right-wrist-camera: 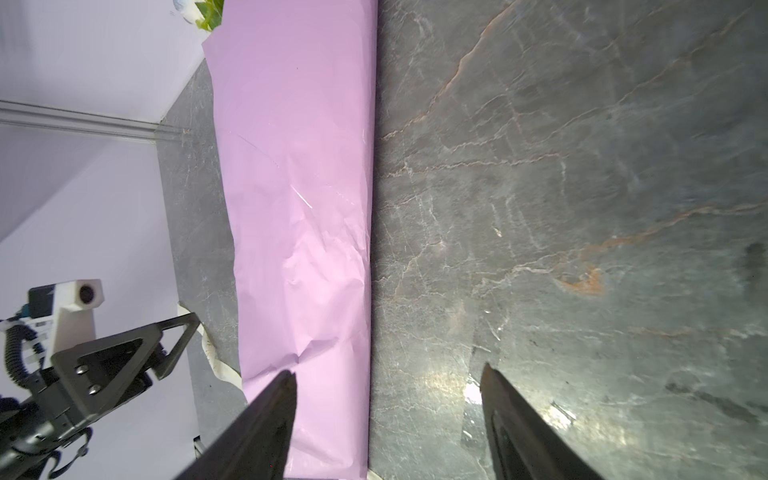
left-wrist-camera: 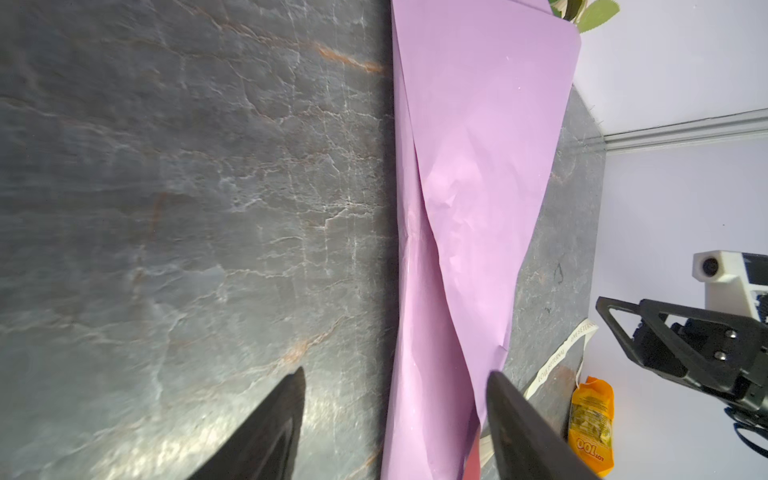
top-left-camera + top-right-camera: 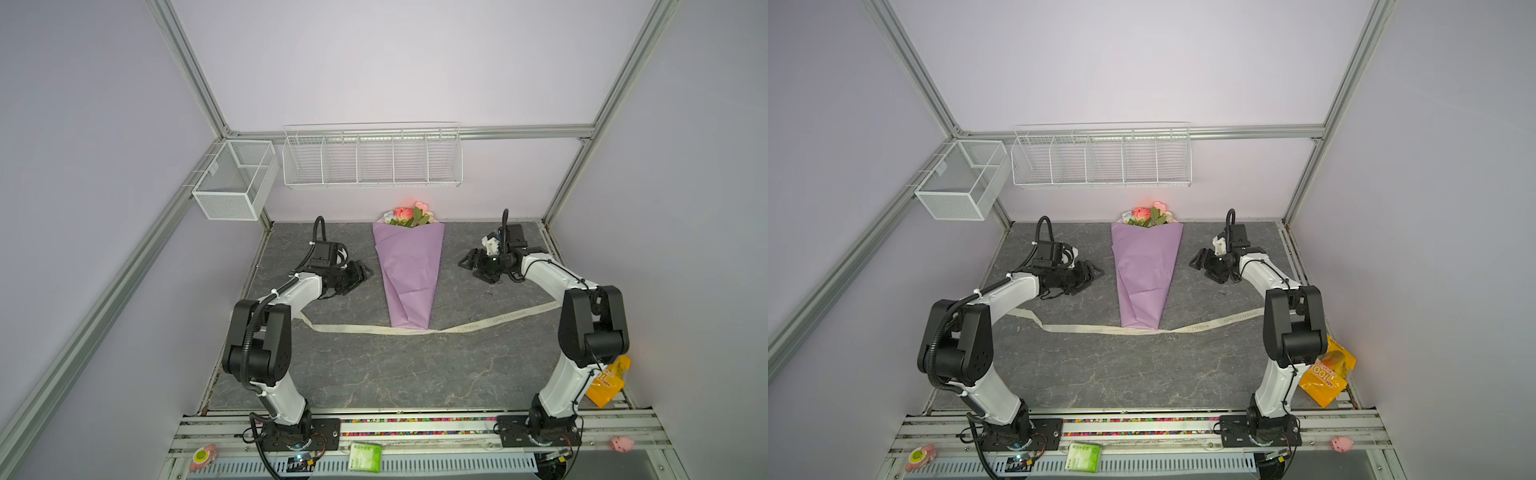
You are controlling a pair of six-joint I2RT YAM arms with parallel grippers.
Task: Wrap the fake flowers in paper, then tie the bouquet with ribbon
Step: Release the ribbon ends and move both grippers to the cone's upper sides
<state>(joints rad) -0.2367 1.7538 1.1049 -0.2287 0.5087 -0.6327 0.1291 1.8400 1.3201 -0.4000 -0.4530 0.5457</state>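
Next, I close my left gripper on the lilac paper cone's nearest side edge (image 3: 381, 249), slightly below its wide end's flowers.
The bouquet of fake flowers (image 3: 409, 216) (image 3: 1148, 216) lies at the middle back of the table, pink, peach and cream heads toward the wall. A lilac paper cone (image 3: 409, 274) (image 3: 1144, 274) hides its stems. A cream lettered ribbon (image 3: 365, 329) (image 3: 1092, 329) runs under the cone's narrow end. My left gripper (image 3: 361, 272) (image 3: 1094, 272) (image 2: 397, 372) hovers open just left of the cone. My right gripper (image 3: 467, 262) (image 3: 1198, 259) (image 1: 388, 370) is open a little to its right. Neither holds anything. Both wrist views show the paper (image 2: 478, 166) (image 1: 299, 187) and green leaves (image 2: 594, 14) (image 1: 210, 12).
A white wire rack (image 3: 372, 162) hangs on the back wall, with a mesh box (image 3: 235, 183) on the left frame. An orange pouch (image 3: 609, 382) lies behind the right arm's base. A green packet (image 3: 365, 457) sits on the front rail.
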